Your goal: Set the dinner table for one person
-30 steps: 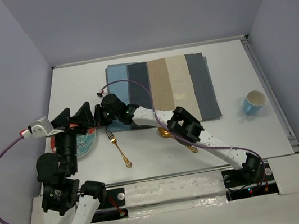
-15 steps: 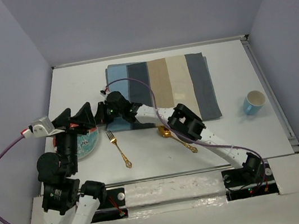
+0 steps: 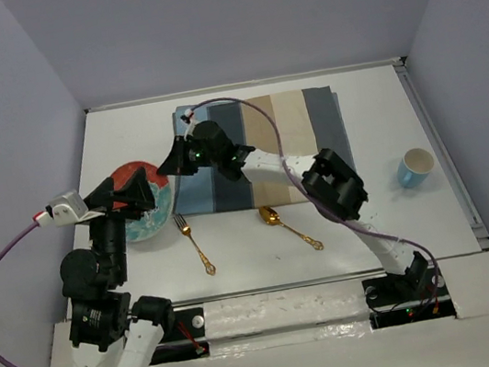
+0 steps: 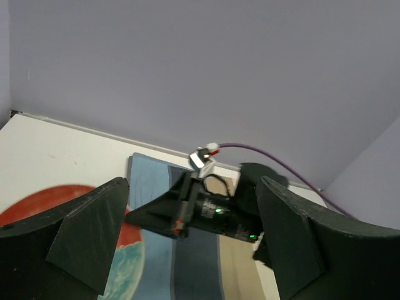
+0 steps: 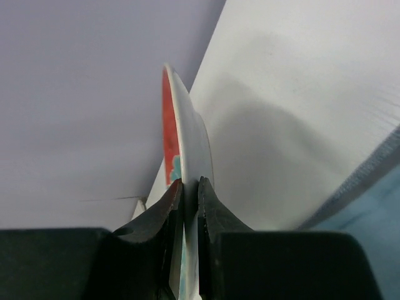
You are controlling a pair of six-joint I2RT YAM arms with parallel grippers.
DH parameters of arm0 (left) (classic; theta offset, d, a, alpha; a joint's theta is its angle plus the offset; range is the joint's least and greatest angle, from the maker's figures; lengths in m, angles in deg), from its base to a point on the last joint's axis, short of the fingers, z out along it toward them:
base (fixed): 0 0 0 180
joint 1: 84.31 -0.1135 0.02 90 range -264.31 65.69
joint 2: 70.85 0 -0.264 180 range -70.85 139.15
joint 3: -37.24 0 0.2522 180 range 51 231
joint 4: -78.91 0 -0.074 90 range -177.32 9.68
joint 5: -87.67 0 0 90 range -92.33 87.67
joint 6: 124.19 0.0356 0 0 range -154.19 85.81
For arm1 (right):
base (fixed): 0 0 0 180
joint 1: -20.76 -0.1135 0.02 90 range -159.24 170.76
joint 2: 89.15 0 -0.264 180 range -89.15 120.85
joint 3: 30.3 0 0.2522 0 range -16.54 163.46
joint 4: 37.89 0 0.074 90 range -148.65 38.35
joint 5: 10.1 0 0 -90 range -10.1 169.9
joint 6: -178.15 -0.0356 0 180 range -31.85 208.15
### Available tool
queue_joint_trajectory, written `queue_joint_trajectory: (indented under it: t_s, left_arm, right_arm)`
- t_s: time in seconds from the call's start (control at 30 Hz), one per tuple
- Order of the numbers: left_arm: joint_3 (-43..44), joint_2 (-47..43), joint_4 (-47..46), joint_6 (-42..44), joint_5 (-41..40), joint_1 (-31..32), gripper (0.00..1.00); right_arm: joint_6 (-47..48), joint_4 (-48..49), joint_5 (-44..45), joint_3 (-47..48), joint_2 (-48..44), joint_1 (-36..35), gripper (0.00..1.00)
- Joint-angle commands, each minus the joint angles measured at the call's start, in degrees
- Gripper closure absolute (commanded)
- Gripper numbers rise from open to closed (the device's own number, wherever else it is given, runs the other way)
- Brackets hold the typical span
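Note:
My right gripper has the red and teal plate. I should set it down flat on the middle of the striped placemat (image 3: 255,150).
A red and teal plate (image 3: 144,225) is held tilted at the left of the white dinner table (image 3: 125,133). My right gripper (image 3: 169,168) reaches far left and is shut on the plate's rim; the right wrist view shows both fingers (image 5: 172,203) pinching the plate (image 5: 187,134) edge-on. My left gripper (image 3: 125,191) is open and empty above the plate's near side. In the left wrist view its fingers (image 4: 81,231) frame the right gripper (image 4: 147,215), the plate (image 4: 128,262) and the striped placemat (image 4: 194,269).
The blue, grey and beige striped placemat (image 3: 285,144) lies at the table's middle back. A gold fork (image 3: 194,244) and a gold spoon (image 3: 289,227) lie in front of it. A blue cup (image 3: 417,165) stands at the right. Walls enclose the table.
My right gripper has moved back and to the right with the plate in it, raising the plate toward the placemat's left edge. The left arm has hardly moved.

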Motion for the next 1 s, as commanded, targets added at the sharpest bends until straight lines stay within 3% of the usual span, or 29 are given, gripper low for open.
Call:
queue_joint_trajectory:
  t_s: [0.0, 0.17, 0.43, 0.77, 0.97]
  left_arm:
    - [0.0, 0.1, -2.3, 1.1, -0.1, -0.5, 0.07]
    - [-0.2, 0.0, -2.3, 1.1, 0.5, -0.5, 0.07]
    - [-0.4, 0.0, -2.3, 0.8, 1.5, -0.2, 0.07]
    - [-0.9, 0.7, -2.1, 0.6, 3.0, 0.1, 0.07]
    - [-0.8, 1.0, -2.1, 0.7, 3.6, 0.0, 0.07]
  right_arm:
    - [-7.3, 23.9, -1.1, -12.8, -18.4, 6.8, 1.00]
    - [-11.3, 32.3, -2.1, -28.2, -27.3, 14.0, 1.00]
    - [-10.0, 33.5, -0.5, -47.7, -40.0, 26.7, 1.00]
    - [-9.6, 32.9, -5.7, -50.4, -38.6, 36.2, 1.00]
    - [-10.0, 33.1, -7.6, -50.9, -34.9, 36.8, 1.00]
